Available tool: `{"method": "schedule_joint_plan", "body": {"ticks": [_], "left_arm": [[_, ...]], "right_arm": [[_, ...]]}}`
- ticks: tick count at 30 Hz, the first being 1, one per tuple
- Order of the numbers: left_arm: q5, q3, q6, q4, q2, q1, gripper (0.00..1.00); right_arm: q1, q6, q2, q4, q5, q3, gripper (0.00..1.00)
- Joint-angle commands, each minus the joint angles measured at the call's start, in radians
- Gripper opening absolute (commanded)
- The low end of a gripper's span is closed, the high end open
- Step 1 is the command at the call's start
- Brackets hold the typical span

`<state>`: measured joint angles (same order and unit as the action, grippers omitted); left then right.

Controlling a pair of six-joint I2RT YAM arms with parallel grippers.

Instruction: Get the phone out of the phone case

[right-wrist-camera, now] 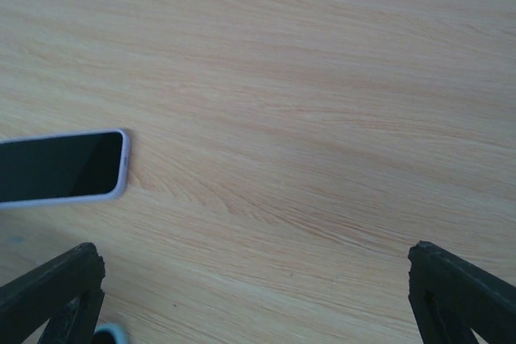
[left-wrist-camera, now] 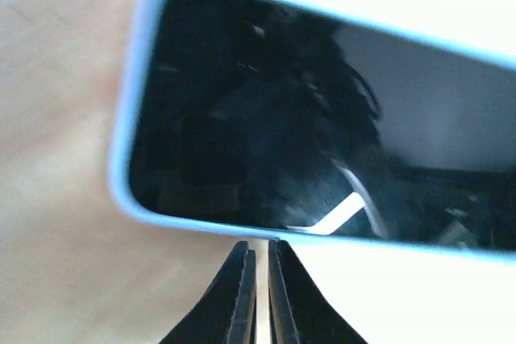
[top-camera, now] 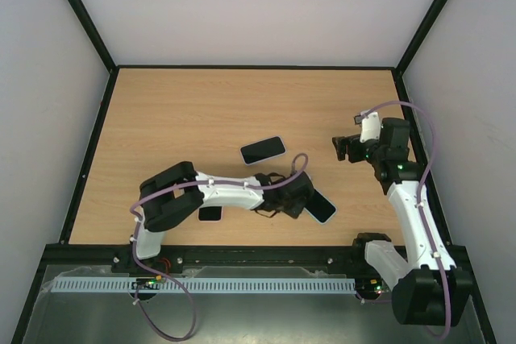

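The light blue case is near the table's front edge. My right gripper should go there next and close on the case's long sides [top-camera: 324, 198].
A phone in a light blue case [top-camera: 323, 208] lies flat, screen up, near the table's front edge. It fills the left wrist view [left-wrist-camera: 322, 118]. My left gripper [top-camera: 309, 201] is shut and empty, and its tips [left-wrist-camera: 260, 247] touch the case's long edge. A second phone in a pale lavender case [top-camera: 263, 150] lies screen up at mid-table. It also shows at the left of the right wrist view [right-wrist-camera: 60, 167]. My right gripper [top-camera: 345, 148] is open and empty above bare wood [right-wrist-camera: 254, 254], to the right of that phone.
A dark flat object [top-camera: 210, 213] with a pale rim lies partly hidden under the left arm. A black frame [top-camera: 242, 246] edges the table. White walls close in the back and sides.
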<state>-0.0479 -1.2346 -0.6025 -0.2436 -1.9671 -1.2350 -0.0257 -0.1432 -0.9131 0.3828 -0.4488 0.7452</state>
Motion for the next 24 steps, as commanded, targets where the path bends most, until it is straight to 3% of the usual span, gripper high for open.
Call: {"method": "schedule_joint_plan", "body": {"ticks": [1, 5, 8, 11, 13, 17, 20, 24], "left_arm": [[-0.169, -0.03, -0.021, 0.071, 0.019, 0.054, 0.08], [-0.179, 0.061, -0.07, 0.148, 0.121, 0.013, 0.11], [-0.213, 0.161, -0.125, 0.18, 0.22, -0.025, 0.18], [-0.278, 0.237, -0.172, 0.172, 0.309, -0.052, 0.44], [-0.309, 0.289, -0.202, 0.198, 0.364, -0.063, 0.54], [-0.346, 0.469, -0.294, 0.386, 0.469, -0.094, 0.8], [-0.372, 0.52, -0.333, 0.44, 0.493, -0.119, 0.87], [-0.433, 0.501, -0.294, 0.409, 0.508, -0.154, 0.89]], "right_arm": [[0.006, -0.206, -0.068, 0.113, 0.068, 0.067, 0.98], [0.006, -0.408, -0.095, 0.207, 0.181, 0.062, 0.99], [0.006, -0.519, -0.071, 0.294, 0.162, 0.042, 0.98], [0.025, -0.6, -0.083, 0.41, 0.082, 0.054, 0.97], [0.052, -0.629, -0.122, 0.463, 0.052, 0.06, 0.98], [0.134, -0.598, -0.234, 0.478, 0.047, 0.063, 0.98], [0.198, -0.559, -0.321, 0.513, 0.044, 0.105, 0.98], [0.26, -0.52, -0.393, 0.52, 0.064, 0.14, 0.97]]}}
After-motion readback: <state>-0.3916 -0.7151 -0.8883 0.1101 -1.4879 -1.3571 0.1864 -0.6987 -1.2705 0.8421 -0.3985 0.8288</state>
